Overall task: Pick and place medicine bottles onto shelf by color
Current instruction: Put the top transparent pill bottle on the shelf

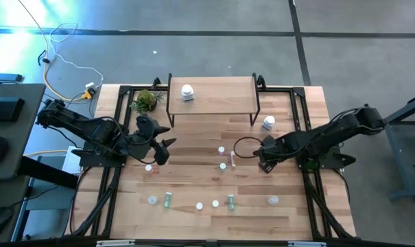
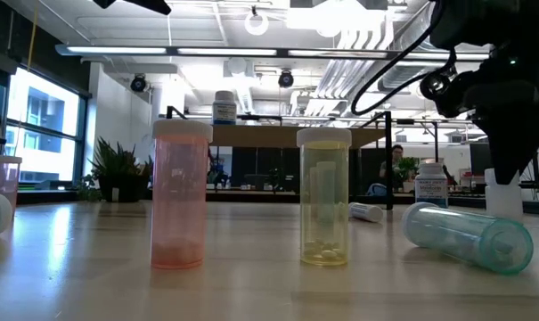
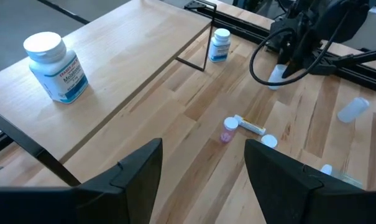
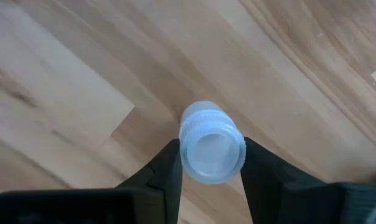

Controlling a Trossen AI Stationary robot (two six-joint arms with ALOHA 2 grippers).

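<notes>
The clear vial will go down from my right gripper onto the end of the light-wood shelf (image 1: 248, 97) farthest from the plant.
The light-wood shelf (image 1: 217, 96) stands at the table's far middle, with one white jar (image 1: 187, 91) upright on it. A second white jar (image 1: 269, 123) stands on the table by the shelf's right leg. My right gripper (image 1: 265, 163) is right of centre, shut on a small clear vial (image 4: 211, 149). My left gripper (image 1: 162, 147) hangs open and empty left of centre, above the table; its fingers show apart in the left wrist view (image 3: 203, 180). Several small vials stand or lie across the table's middle and near part (image 1: 215, 204). My right gripper pinches the clear vial between its two fingers (image 4: 169, 165), at the sides of its capped top (image 4: 194, 127). The fingers come from above, pointing down. The vial stands upright below them; whether its base is on the table, I cannot tell.
A small green plant (image 1: 146, 101) sits left of the shelf. A pink vial (image 2: 178, 192) and a yellow vial (image 2: 323, 196) stand near the front edge, and a teal one (image 2: 469, 234) lies beside them. A black cable loops (image 1: 245, 145) by the right gripper.
</notes>
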